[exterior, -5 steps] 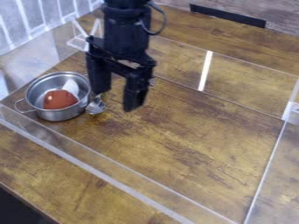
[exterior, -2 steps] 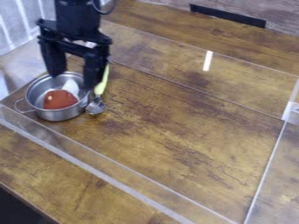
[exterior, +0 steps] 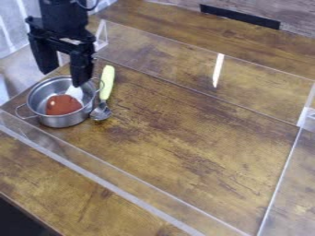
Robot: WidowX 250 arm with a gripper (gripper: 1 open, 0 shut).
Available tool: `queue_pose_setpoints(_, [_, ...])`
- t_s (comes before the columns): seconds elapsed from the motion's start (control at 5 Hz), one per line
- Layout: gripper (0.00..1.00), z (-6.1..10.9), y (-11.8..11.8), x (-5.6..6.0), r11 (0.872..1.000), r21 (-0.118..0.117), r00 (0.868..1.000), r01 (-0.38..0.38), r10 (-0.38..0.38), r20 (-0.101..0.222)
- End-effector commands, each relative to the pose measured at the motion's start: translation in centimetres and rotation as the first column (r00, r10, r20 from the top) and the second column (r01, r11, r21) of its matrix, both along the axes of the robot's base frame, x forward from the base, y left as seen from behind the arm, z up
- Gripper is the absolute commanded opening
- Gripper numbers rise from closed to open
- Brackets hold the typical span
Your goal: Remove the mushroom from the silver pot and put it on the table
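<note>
The white stem point(exterior: 75, 93) of the red-brown mushroom inside the silver pot will be gripped by my gripper as it closes just beyond the mushroom's cap.
The red-brown mushroom point(exterior: 61, 106) lies inside the silver pot point(exterior: 37, 94), which stands at the left of the table point(exterior: 185, 129). My black gripper point(exterior: 63, 68) hangs open above the pot's far rim, pointing straight down. Its two fingers point(exterior: 80, 70) are spread apart with nothing between them. They do not touch the mushroom.
A spoon with a yellow-green handle point(exterior: 106, 83) lies right of the pot, its metal bowl point(exterior: 99, 114) by the pot's wall. Clear acrylic strips point(exterior: 147, 203) edge the work area. A white slatted rail point(exterior: 31, 18) stands at the back left.
My gripper has moved left from above the spoon to above the pot, staying open. The spoon's handle is now uncovered. Pot and mushroom have not moved.
</note>
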State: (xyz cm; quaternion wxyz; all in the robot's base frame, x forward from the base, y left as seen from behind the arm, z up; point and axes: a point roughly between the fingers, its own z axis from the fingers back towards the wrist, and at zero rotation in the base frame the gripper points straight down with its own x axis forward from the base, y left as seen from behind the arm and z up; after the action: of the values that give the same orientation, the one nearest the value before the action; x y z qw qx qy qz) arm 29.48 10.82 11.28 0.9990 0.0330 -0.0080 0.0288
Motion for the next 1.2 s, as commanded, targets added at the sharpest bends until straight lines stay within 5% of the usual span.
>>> queue_pose_setpoints(0.0, [1.0, 0.7, 1.7, 0.7, 0.999, 0.018, 0.997, 0.043, -0.044, 0.07])
queue_pose_setpoints(0.6, [1.0, -3.1, 3.1, 0.0, 0.981, 0.005, 0.977, 0.195, -0.195, 0.09])
queue_pose_setpoints(1.0, [1.0, -3.2, 3.4, 2.0, 0.967, 0.0, 0.96, 0.253, -0.251, 0.123])
